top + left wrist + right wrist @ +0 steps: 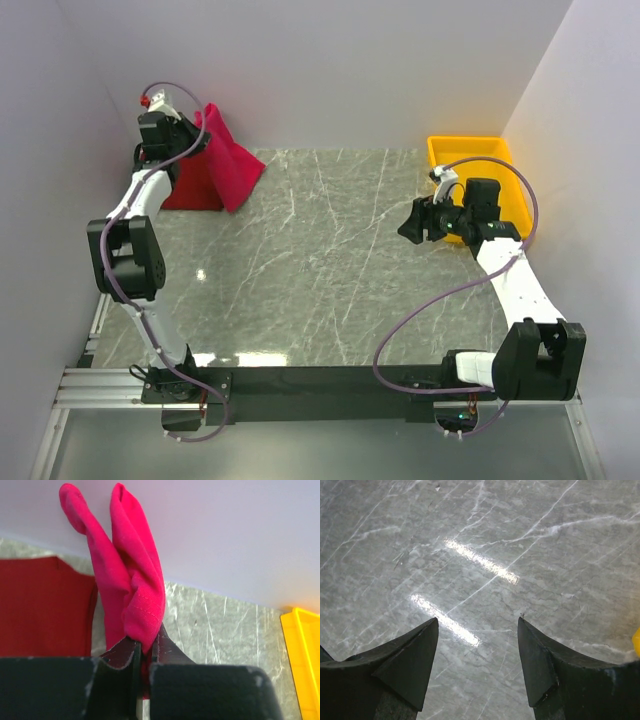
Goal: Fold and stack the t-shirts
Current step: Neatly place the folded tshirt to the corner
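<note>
Next, my left gripper lets go of the bright crimson t-shirt on top of the darker red t-shirt (181,179) (47,607).
My left gripper (197,132) is raised at the far left corner and shut on the bright crimson t-shirt (231,165), which hangs from it to the table. In the left wrist view the crimson shirt (132,587) is pinched between the closed fingers (122,655) of my left gripper (145,647). The darker red t-shirt (190,186) lies flat on the table behind it and also shows in the left wrist view (42,607). My right gripper (411,222) is open and empty over bare table, its fingers (420,655) spread wide around the gripper's middle (478,622).
A yellow plastic tray (512,185) stands at the far right, partly under the right arm; its edge shows in the left wrist view (305,655). White walls close in the back and both sides. The marble tabletop (320,260) lies between the arms.
</note>
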Tool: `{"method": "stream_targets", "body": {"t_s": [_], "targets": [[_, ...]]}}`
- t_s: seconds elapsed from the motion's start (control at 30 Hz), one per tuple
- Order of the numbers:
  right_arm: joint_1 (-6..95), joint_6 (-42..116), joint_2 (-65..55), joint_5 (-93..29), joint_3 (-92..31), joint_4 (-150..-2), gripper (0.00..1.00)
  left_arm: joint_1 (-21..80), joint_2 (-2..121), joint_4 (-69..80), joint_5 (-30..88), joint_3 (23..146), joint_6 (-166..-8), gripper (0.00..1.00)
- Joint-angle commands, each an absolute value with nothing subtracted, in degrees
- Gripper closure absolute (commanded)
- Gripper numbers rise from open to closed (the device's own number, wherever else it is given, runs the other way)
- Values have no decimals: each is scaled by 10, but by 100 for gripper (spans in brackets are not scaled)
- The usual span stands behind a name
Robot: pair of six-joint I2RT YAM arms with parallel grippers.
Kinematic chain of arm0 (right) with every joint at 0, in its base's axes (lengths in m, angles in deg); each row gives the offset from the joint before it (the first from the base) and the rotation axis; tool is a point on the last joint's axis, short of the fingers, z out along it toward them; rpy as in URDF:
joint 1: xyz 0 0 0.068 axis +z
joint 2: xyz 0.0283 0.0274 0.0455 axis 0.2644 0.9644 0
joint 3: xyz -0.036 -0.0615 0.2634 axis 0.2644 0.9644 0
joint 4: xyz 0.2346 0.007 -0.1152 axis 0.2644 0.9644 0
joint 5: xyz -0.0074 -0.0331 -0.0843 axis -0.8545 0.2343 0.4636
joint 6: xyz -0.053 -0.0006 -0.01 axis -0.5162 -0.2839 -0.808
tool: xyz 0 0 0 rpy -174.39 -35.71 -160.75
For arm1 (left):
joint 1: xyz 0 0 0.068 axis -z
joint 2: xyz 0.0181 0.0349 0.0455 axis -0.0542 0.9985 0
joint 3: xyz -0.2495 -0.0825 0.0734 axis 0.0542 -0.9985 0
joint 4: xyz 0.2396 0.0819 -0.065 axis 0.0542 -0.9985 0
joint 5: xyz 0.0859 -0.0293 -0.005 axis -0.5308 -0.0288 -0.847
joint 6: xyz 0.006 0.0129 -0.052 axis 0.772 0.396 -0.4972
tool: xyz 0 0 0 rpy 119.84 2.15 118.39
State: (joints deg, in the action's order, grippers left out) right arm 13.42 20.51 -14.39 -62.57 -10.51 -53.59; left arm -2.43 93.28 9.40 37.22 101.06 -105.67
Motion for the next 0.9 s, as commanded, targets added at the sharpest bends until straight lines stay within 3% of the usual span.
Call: {"method": "stream_targets", "body": {"t_s": [0.0,0.4,0.87], "targets": [[130,207,-141,-619,-98,-558,29,-32,935,141,394,1068,-1047,99],[129,208,-131,-613,-101,-560,29,-94,954,157,411,1104,-1081,99],[129,205,-120,-609,-106,-558,29,-143,923,243,374,953,-1141,99]]}}
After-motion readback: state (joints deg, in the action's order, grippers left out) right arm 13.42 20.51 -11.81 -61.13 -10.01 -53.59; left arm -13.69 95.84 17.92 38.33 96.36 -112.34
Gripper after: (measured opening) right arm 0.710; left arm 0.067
